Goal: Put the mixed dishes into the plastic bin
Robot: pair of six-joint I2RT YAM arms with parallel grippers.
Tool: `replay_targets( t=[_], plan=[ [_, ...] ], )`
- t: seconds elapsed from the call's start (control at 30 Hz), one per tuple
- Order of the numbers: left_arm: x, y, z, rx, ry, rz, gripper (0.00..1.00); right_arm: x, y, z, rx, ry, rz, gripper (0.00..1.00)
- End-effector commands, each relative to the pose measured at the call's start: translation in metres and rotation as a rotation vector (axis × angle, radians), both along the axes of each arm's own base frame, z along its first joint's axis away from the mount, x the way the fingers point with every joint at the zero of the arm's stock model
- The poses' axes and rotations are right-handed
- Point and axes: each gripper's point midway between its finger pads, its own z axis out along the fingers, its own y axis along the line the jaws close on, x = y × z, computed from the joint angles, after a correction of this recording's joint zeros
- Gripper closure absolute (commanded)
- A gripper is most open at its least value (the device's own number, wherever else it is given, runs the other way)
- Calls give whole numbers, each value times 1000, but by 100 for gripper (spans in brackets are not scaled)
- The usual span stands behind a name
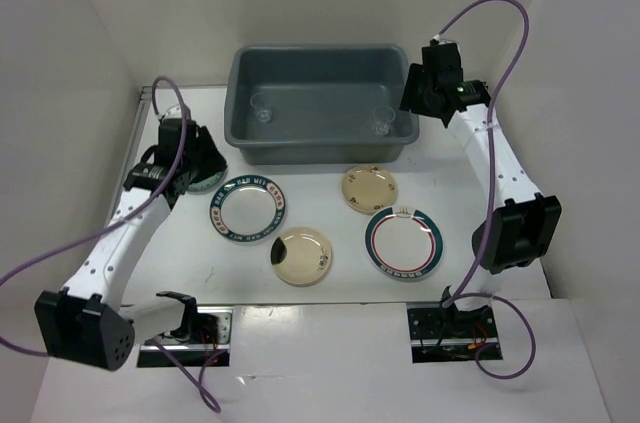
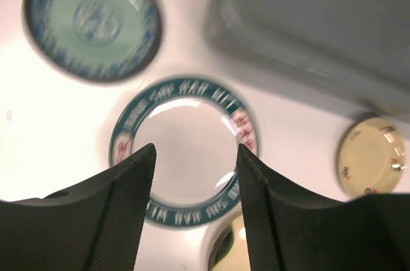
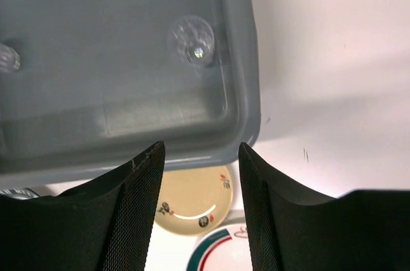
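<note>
Next, my left gripper should grab the white patterned-rim plate near the teal saucer by the plate's rim (image 1: 215, 214) (image 2: 120, 150), on the side away from the cream plates.
The grey-blue plastic bin (image 1: 320, 151) stands at the back centre with two clear cups (image 1: 262, 111) (image 1: 383, 120) inside. On the table in front lie two white patterned-rim plates (image 1: 249, 209) (image 1: 402, 243) and two cream plates (image 1: 303, 255) (image 1: 370, 188). A teal saucer (image 1: 213, 178) peeks out under my left gripper (image 1: 198, 165). The left gripper (image 2: 195, 156) is open and empty above a patterned plate (image 2: 182, 149), with the saucer (image 2: 91, 22) beyond it. My right gripper (image 3: 202, 152) is open and empty, high over the bin's right front corner (image 3: 246, 91), with a cup (image 3: 191, 39) in sight.
White walls close in the table on the left, back and right. The right arm (image 1: 500, 173) runs along the right wall. A cream plate (image 3: 195, 197) shows between the right fingers, below the bin's edge. Purple cables loop off both arms.
</note>
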Motion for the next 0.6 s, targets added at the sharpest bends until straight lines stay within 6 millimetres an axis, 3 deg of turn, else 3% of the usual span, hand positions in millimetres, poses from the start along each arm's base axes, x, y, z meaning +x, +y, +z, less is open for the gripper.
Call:
replay_targets(
  t=[0.0, 0.1, 0.27, 0.37, 0.57],
  plan=[
    [-46, 21, -42, -18, 127, 172, 38, -8, 5, 8, 17, -38, 31, 44],
    [-72, 27, -75, -52, 193, 235, 37, -19, 6, 11, 39, -49, 42, 44],
    [-95, 12, -110, -177, 277, 276, 39, -34, 3, 16, 41, -62, 42, 44],
    [-98, 10, -118, -256, 250, 346, 41, -43, 1, 22, 45, -79, 42, 44],
    [-99, 4, -151, -323, 289, 403, 41, -51, -2, 29, 42, -98, 34, 44]
  ],
)
